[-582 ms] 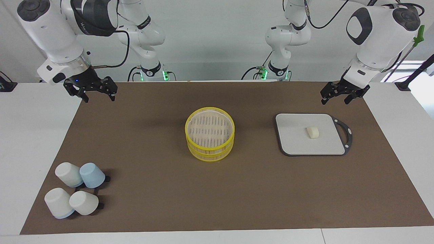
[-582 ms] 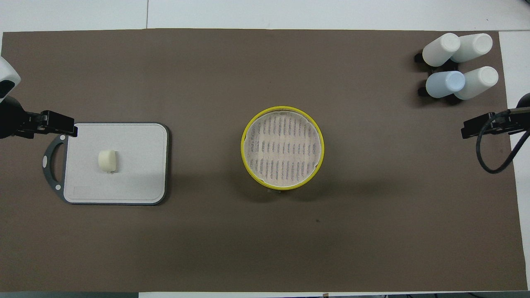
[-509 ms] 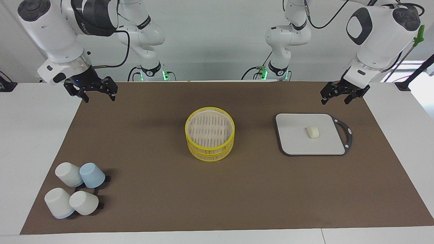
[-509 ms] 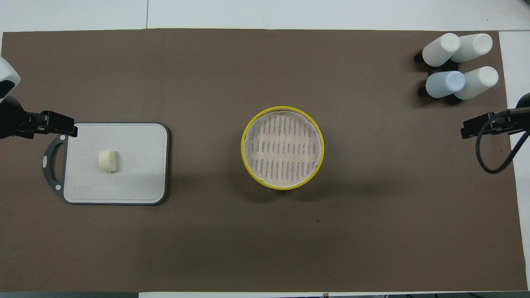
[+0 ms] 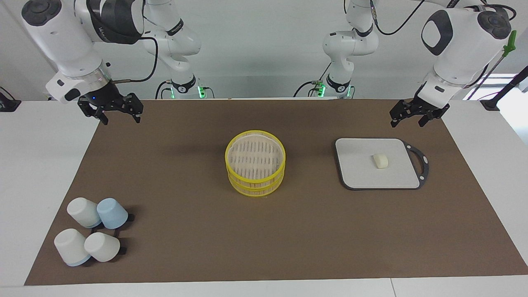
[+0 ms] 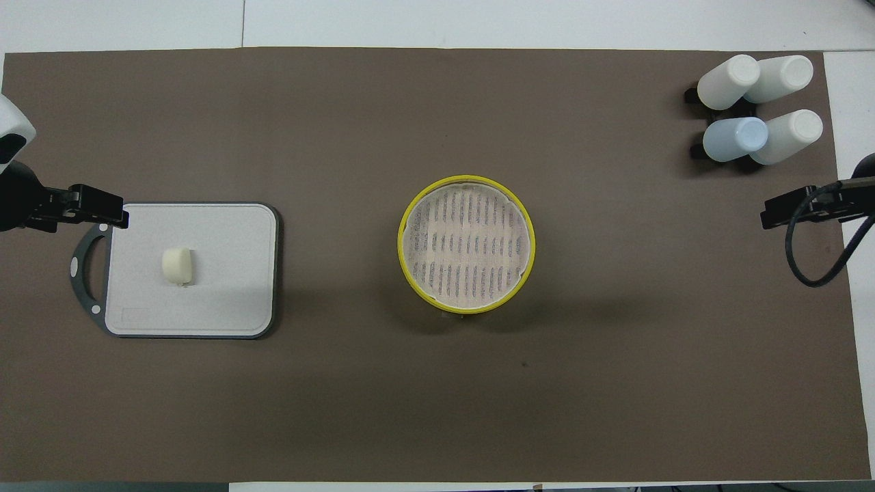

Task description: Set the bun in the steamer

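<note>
The bun lies on the grey board. My left gripper should go to the bun's sides (image 6: 177, 263) next and close there.
The bun (image 5: 380, 160) lies on a grey board (image 5: 361, 173) toward the left arm's end of the table; it also shows in the overhead view (image 6: 178, 265). The steamer (image 5: 255, 159), two stacked tiers with yellow rims, stands empty at the middle of the mat and shows in the overhead view (image 6: 466, 246). My left gripper (image 5: 407, 122) is open and empty, raised over the mat by the board's corner farthest from the robots, apart from the bun; in the overhead view (image 6: 99, 207) it covers the board's handle corner. My right gripper (image 5: 121, 120) is open and empty, waiting over the mat's edge at the right arm's end.
The grey board (image 6: 225, 273) has a dark looped handle at the left arm's end. Several upturned white and blue cups (image 5: 111, 213) stand on the mat at the right arm's end, farther from the robots than the steamer; they show in the overhead view (image 6: 735, 138).
</note>
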`<state>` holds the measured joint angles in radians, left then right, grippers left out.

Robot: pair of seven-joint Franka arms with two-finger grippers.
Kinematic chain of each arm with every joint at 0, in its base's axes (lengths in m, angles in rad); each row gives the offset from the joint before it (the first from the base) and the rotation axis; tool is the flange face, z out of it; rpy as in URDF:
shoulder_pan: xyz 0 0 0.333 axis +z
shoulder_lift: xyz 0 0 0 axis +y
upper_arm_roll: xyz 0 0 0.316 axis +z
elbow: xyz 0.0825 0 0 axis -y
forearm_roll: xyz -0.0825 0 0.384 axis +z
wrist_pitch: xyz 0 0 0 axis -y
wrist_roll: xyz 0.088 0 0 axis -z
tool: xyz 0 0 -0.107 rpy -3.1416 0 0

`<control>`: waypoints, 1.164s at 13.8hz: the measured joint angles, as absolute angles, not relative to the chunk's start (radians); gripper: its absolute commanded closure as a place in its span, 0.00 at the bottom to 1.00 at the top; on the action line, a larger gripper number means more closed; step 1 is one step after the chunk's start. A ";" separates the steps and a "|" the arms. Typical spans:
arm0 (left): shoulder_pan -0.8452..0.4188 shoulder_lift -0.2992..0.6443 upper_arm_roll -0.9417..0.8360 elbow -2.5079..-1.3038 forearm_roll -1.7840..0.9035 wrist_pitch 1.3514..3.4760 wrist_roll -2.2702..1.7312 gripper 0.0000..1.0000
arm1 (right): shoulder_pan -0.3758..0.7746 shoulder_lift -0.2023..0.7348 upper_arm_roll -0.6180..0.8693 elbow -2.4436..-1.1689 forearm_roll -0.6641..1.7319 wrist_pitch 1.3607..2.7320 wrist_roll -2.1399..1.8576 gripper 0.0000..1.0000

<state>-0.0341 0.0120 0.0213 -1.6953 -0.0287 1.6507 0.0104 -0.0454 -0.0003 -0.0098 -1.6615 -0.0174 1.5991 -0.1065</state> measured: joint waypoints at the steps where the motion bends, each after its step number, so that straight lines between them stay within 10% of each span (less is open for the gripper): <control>1: -0.034 0.013 0.030 -1.704 -0.029 1.660 -0.005 0.00 | -0.045 0.000 -0.010 -1.661 -0.017 1.599 -0.107 0.00; 9: -0.033 0.025 0.053 -1.974 -0.029 2.007 -0.017 0.00 | 0.073 0.023 0.004 -1.680 -0.010 1.714 0.002 0.00; 16: -0.031 0.076 0.056 -2.169 -0.029 2.271 -0.013 0.00 | 0.379 0.298 0.007 -1.430 -0.012 1.736 0.332 0.01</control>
